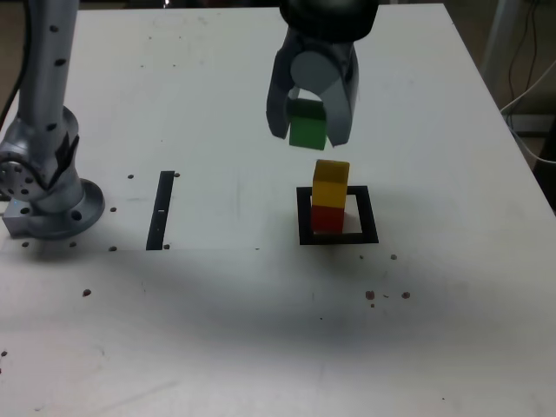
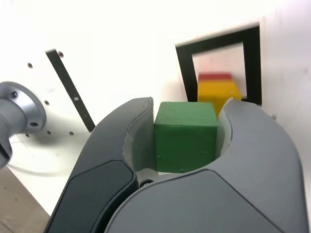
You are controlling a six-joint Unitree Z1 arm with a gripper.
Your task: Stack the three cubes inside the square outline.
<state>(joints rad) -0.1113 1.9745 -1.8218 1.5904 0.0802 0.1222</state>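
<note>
The robot's gripper needs to set the green cube, still held above the stack, down on top of the yellow cube (image 1: 331, 163) (image 2: 223, 103).
My gripper (image 1: 309, 132) is shut on the green cube (image 1: 307, 126), held in the air above and slightly behind the stack. The wrist view shows the green cube (image 2: 184, 136) squeezed between both grey fingers (image 2: 141, 131). The yellow cube (image 1: 331, 182) sits on the red cube (image 1: 327, 218), and that stack stands inside the black square outline (image 1: 369, 228) on the white table. In the wrist view the yellow cube (image 2: 218, 92) and the red cube (image 2: 215, 76) peek out beyond the green one, within the outline (image 2: 184, 73).
A thin black strip (image 1: 161, 209) lies on the table towards the exterior view's left. The arm's grey base (image 1: 48, 187) stands at that view's far left. Small dark specks dot the white tabletop (image 1: 261, 330).
</note>
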